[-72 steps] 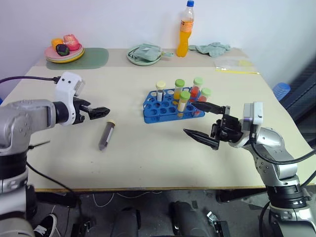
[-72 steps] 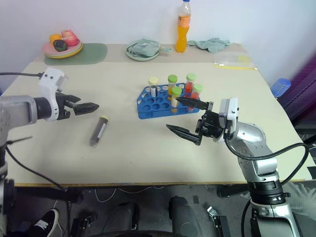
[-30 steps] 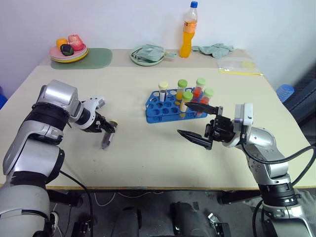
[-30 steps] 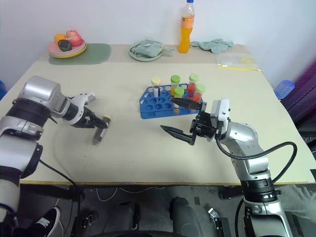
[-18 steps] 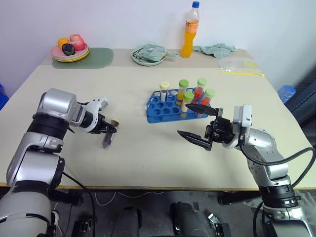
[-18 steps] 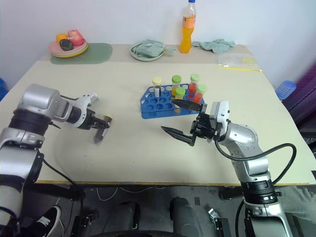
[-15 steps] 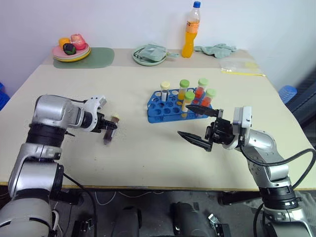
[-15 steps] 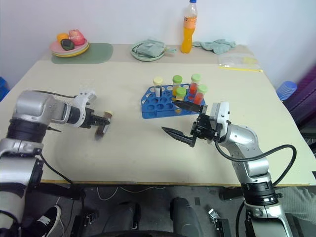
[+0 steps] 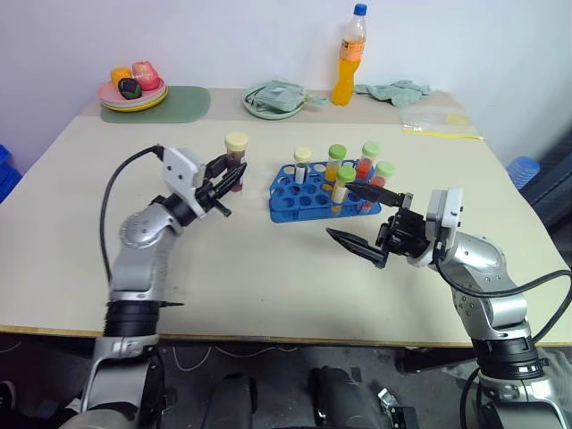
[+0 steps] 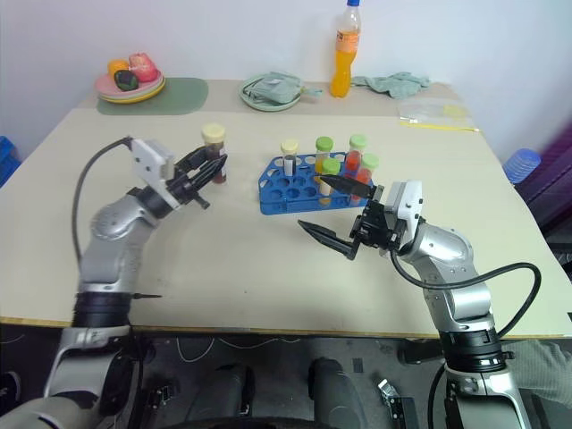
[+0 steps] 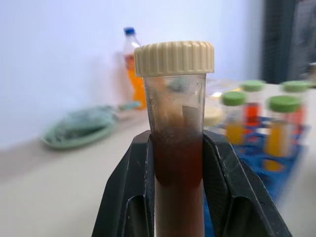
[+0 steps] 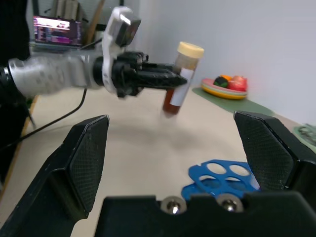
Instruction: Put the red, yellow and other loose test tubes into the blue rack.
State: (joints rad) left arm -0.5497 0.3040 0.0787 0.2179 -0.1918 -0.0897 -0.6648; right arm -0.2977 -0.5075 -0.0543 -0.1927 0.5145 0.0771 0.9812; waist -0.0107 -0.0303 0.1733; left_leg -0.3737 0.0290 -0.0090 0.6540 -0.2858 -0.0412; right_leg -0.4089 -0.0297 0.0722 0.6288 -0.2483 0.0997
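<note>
My left hand should release the brown test tube, now held upright above the table, in the blue rack's near-row hole (image 9: 306, 201), before the racked cream-capped tube.
My left gripper (image 9: 232, 176) is shut on a loose test tube (image 9: 236, 161) with a cream cap and dark brown contents. It holds the tube upright above the table, just left of the blue rack (image 9: 304, 203). In the left wrist view the black fingers (image 11: 134, 190) clamp the tube (image 11: 177, 148) below its cap. The rack holds one cream-capped tube (image 9: 303, 156) and several green-capped tubes (image 9: 346, 174) with yellow or red liquid. My right gripper (image 9: 340, 211) stands open and empty at the rack's near right corner.
At the back of the table stand an orange drink bottle (image 9: 349, 58), a green plate with a cloth (image 9: 275, 98), and a pink plate of fruit (image 9: 134, 89) on a green mat. A crumpled cloth (image 9: 393, 89) and a plastic bag (image 9: 438, 121) lie back right.
My left gripper closed on the dark tube lying on the table, lifted it, turned it upright and carried it right towards the rack. The right arm kept still.
</note>
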